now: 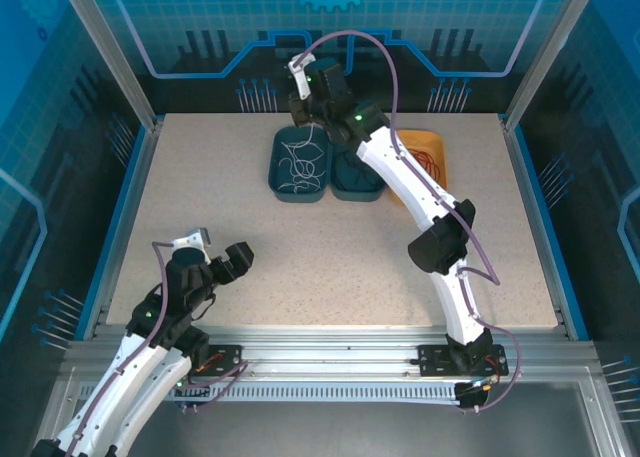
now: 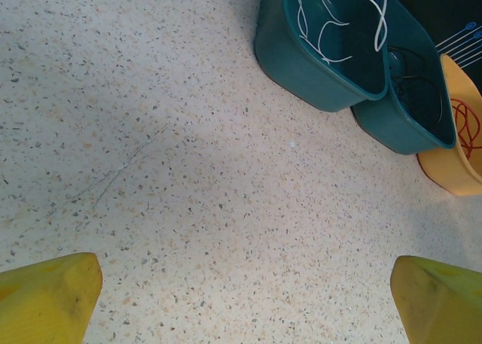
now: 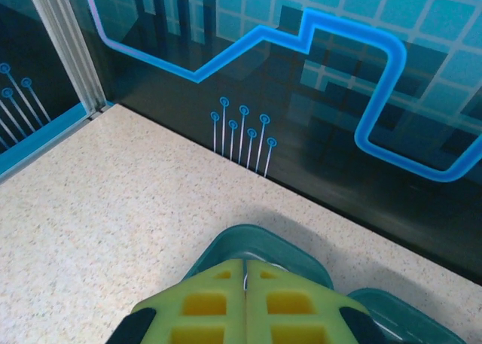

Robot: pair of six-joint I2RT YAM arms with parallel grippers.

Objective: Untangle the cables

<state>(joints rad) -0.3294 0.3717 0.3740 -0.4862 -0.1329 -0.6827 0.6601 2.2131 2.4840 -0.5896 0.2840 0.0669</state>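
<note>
My right gripper will let go of the white cable inside the teal bin [image 1: 300, 171] that is farthest from the orange bin.
The white cable [image 1: 300, 162] lies in loose coils in the left teal bin [image 1: 278, 172], and one strand rises to my right gripper [image 1: 305, 112] above the bin's far end. In the right wrist view that gripper [image 3: 245, 263] is shut, with a thin white strand [image 3: 245, 281] pinched between its yellow-green fingers. The black cable [image 2: 410, 80] rests in the second teal bin [image 2: 392, 129]. The red cable [image 2: 468, 126] sits in the orange bin [image 2: 444, 175]. My left gripper [image 1: 215, 249] hovers open near the table's front left, holding nothing; its yellow fingertips [image 2: 68, 284] stand wide apart over bare table.
The three bins stand side by side at the back centre of the speckled table [image 1: 330, 257]. A dark back wall with blue lines [image 3: 301, 133] runs just behind them. Aluminium frame posts [image 1: 110, 47] and blue edging border the sides.
</note>
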